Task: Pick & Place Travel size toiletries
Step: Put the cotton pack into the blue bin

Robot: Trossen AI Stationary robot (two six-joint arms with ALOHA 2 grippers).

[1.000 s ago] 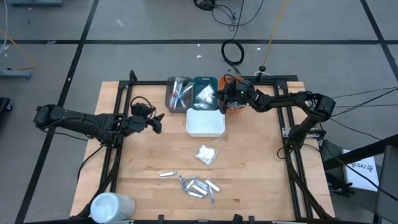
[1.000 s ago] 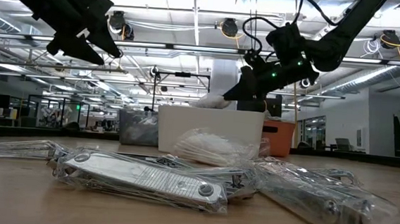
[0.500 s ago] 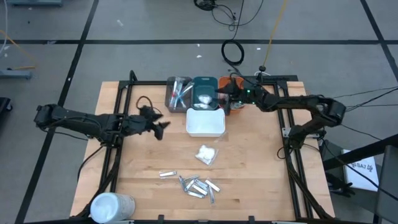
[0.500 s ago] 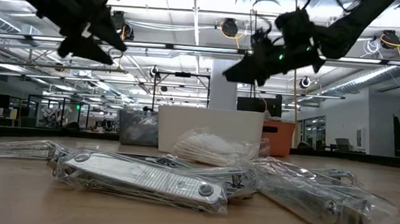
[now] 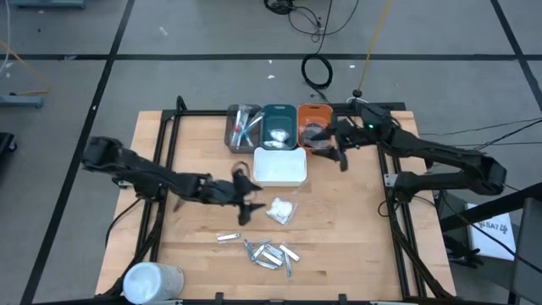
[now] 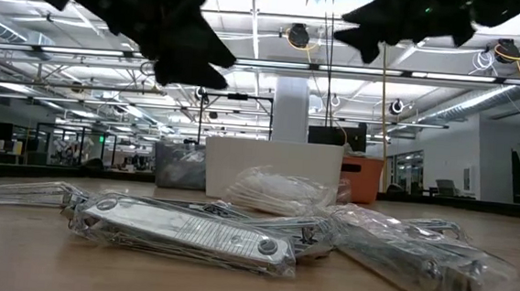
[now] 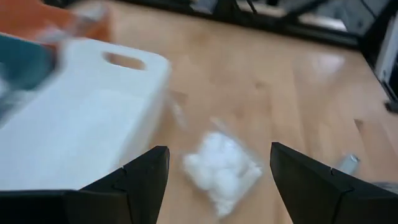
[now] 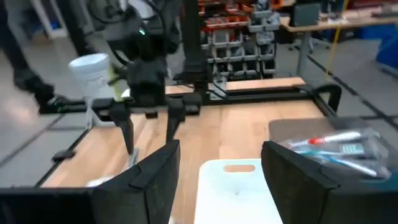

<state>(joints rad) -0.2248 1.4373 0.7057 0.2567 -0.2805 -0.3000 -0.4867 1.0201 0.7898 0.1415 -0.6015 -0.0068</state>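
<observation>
The white packet in front of the white tray is next for my left gripper, which should go to it and close on the packet's end [image 5: 273, 213] [image 7: 220, 203] closest to it.
A white packet [image 5: 281, 209] lies flat on the wooden table in front of the white tray [image 5: 279, 178]. In the left wrist view the white packet [image 7: 222, 171] shows just beyond my left gripper [image 7: 217, 152], which hangs open above the table next to it [image 5: 244, 200], touching nothing. Several silver sachets [image 5: 267, 252] lie in a heap nearer the front edge. My right gripper [image 5: 334, 146] hovers open and empty by the orange tray [image 5: 315, 114], high in the low view [image 6: 383, 30]. Sticks in clear wrap [image 8: 333, 144] lie in the grey tray [image 5: 243, 127].
The grey, teal [image 5: 279, 125] and orange trays stand in a row at the back, with the white tray in front of them. A big white cylinder [image 5: 152, 280] lies at the front left corner. A black frame [image 5: 165, 161] runs along the table's sides.
My left gripper has swung from the table's left side toward the right and near edges, to just beside the white packet. My right gripper has drawn back from over the teal tray toward the right edge and has risen.
</observation>
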